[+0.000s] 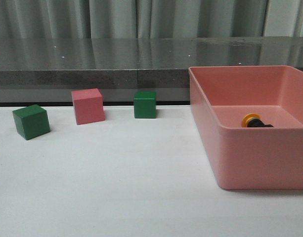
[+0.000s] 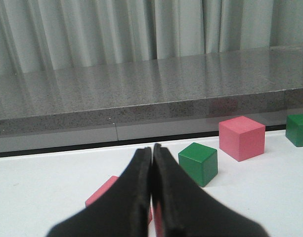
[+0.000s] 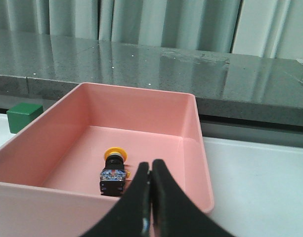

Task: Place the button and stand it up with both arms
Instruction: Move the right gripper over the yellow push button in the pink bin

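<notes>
The robot's right gripper will next close on the button's blue base [image 1: 267,125] [image 3: 112,176] inside the pink bin, at the end away from the yellow cap.
The button [image 1: 255,121] lies on its side inside the pink bin [image 1: 250,158] at the right of the table; only its yellow cap and black barrel show above the bin's wall. In the right wrist view the button [image 3: 114,169] lies on the bin floor [image 3: 156,143], yellow cap away from me, blue base towards me. My right gripper [image 3: 151,165] is shut and empty, in front of the bin, well short of the button. My left gripper [image 2: 151,150] is shut and empty, over the white table. Neither arm shows in the front view.
A green cube [image 1: 31,121], a pink cube [image 1: 88,105] and a second green cube [image 1: 145,104] stand in a row at the back left of the table. Another pink block [image 2: 106,193] lies partly under my left fingers. A grey ledge [image 1: 92,59] runs behind.
</notes>
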You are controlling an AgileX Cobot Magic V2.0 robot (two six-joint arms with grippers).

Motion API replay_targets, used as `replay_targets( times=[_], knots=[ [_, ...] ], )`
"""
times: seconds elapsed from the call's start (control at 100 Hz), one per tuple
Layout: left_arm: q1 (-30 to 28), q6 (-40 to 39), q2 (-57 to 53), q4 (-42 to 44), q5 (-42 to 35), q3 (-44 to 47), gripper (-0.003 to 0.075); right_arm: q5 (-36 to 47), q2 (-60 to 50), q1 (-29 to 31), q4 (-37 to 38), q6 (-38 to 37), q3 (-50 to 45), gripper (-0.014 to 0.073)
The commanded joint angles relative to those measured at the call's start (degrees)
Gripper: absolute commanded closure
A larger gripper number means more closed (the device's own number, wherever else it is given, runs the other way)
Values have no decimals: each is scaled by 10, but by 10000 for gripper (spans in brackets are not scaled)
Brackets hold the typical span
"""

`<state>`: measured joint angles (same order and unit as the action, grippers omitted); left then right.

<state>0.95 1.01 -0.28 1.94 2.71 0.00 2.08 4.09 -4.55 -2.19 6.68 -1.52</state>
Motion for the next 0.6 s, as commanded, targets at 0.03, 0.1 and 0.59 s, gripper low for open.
replay_targets(
  times=[0.03, 0.1, 0.59],
  knots=[
    [-1, -7, -17, -5, -45, 17, 739, 49, 11, 2, 4, 0, 7, 654],
    [-1, -7, -17, -5, -45, 17, 739, 49, 11, 2, 4, 0, 7, 654],
    [-1, -7, -17, -5, -45, 17, 739, 61, 11, 2, 4, 0, 7, 654]
  ],
)
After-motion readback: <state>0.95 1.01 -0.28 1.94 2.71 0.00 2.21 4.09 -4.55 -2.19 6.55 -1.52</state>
